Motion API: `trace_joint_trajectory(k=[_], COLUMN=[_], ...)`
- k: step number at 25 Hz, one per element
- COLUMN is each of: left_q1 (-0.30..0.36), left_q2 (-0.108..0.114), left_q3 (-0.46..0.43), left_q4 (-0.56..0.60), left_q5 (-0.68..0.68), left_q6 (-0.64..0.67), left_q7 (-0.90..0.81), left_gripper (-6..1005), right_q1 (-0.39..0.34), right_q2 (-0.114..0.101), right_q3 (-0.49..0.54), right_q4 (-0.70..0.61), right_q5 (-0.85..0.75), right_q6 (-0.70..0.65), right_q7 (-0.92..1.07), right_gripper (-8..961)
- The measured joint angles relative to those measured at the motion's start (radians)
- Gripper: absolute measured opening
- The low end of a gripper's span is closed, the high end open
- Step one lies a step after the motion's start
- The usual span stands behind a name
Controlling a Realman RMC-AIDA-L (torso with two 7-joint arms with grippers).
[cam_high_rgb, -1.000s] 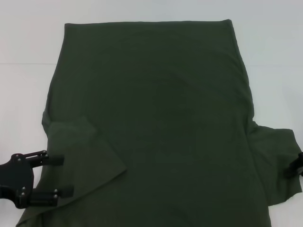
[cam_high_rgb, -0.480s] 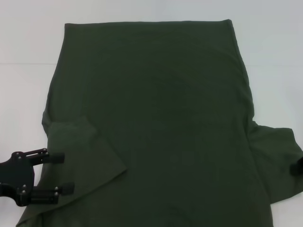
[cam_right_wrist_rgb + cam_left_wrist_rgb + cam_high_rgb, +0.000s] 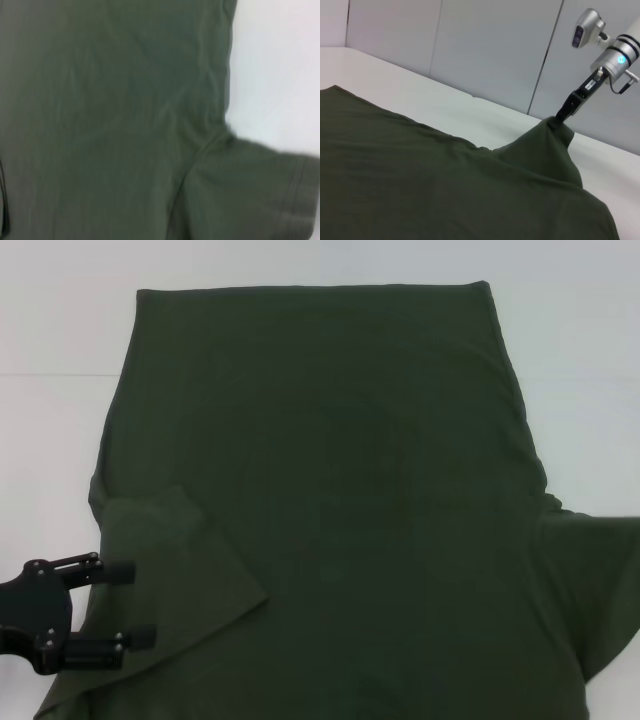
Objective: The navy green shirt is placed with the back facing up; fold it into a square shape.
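Note:
I need to let go of the raised sleeve with my right gripper on the shirt's back, across from the folded sleeve's tip [image 3: 460,606].
The navy green shirt [image 3: 330,490] lies spread on the white table with its plain back up. Its left sleeve [image 3: 175,570] is folded inward over the body. My left gripper [image 3: 125,605] is open at the outer edge of that folded sleeve, with nothing between its fingers. The right sleeve [image 3: 600,580] is raised off the table at the right edge of the head view. My right gripper is out of the head view. It shows in the left wrist view [image 3: 560,117], shut on the tip of the right sleeve [image 3: 552,137] and holding it up in a peak. The right wrist view shows the sleeve seam [image 3: 200,150].
The white table [image 3: 50,440] shows bare on both sides of the shirt and beyond its far hem. A grey panelled wall [image 3: 485,45] stands behind the table in the left wrist view.
The right gripper has left the head view at the right edge, and the right sleeve has risen from the table with it. The left gripper has barely moved.

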Motion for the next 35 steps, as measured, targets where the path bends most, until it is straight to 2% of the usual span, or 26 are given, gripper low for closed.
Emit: trace_joint_trajectory(k=[7,11,21,25,28,34,35], left_q1=[0.0,0.0,0.004,0.007,0.008,0.004,0.002], left_q2=[0.003,0.001,0.001,0.002,0.002,0.001,0.001], left_q3=[-0.002,-0.002,-0.002,-0.002,-0.001,0.0,-0.001], left_q4=[-0.001,-0.001,0.002,0.003,0.002,0.001,0.0], left_q5=[0.0,0.0,0.004,0.006,0.007,0.008,0.008], left_q6=[0.0,0.0,0.001,0.001,0.001,-0.001,-0.002], left_q7=[0.0,0.0,-0.009,-0.011,-0.011,-0.009,-0.009], left_gripper=[887,887,888,887,888,887,887], right_q1=[0.038,0.076,0.234,0.276,0.288,0.296,0.296], right_q2=[-0.002,0.008,0.065,0.087,0.089,0.082,0.082], right_q3=[0.009,-0.032,-0.236,-0.276,-0.282,-0.285,-0.282], right_q4=[-0.026,-0.02,0.034,0.057,0.09,0.15,0.153], right_q5=[0.005,0.006,-0.017,-0.036,-0.044,-0.044,-0.04], right_q6=[-0.015,-0.02,-0.009,-0.002,0.017,0.038,0.038], right_q7=[-0.006,-0.011,-0.002,0.006,0.019,0.033,0.032], right_gripper=[20,20,21,20,24,35,71])
